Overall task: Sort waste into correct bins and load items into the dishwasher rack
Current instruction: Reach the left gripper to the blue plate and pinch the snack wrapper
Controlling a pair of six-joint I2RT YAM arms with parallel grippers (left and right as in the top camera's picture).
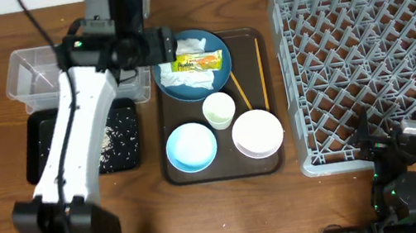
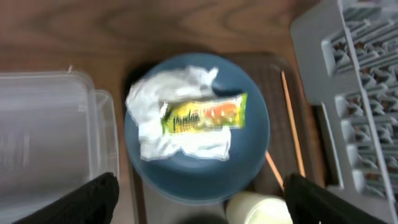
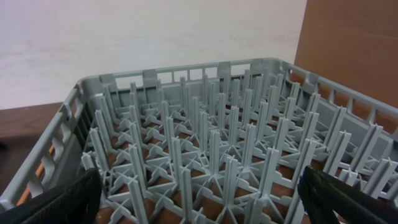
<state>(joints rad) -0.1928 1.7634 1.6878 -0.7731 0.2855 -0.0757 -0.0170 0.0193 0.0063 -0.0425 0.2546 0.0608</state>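
The yellow-green-orange snack wrapper is on the dark blue plate. My left gripper goes to it next and closes on the wrapper's middle (image 1: 197, 62) (image 2: 204, 115).
The dark blue plate (image 1: 193, 67) sits at the back of the brown serving tray and carries crumpled white tissue (image 1: 185, 76) and the yellow-green-orange snack wrapper (image 1: 199, 62). In the left wrist view the wrapper (image 2: 204, 114) lies on the tissue (image 2: 174, 112) on the plate (image 2: 199, 168). My left gripper (image 2: 200, 202) is open and empty, hovering over the plate's left edge (image 1: 166, 46). The pale cup (image 1: 219, 110), light blue bowl (image 1: 191, 147), white bowl (image 1: 257, 133) and chopsticks (image 1: 239, 91) rest on the tray. My right gripper (image 3: 202, 199) is open at the grey dishwasher rack (image 1: 374, 57).
The clear tub (image 1: 34, 73) stands at the back left. The black tray (image 1: 123, 138) in front of it holds rice-like scraps (image 1: 115, 139). The brown serving tray (image 1: 256, 42) lies between the bins and the rack. The left arm stretches across the bins.
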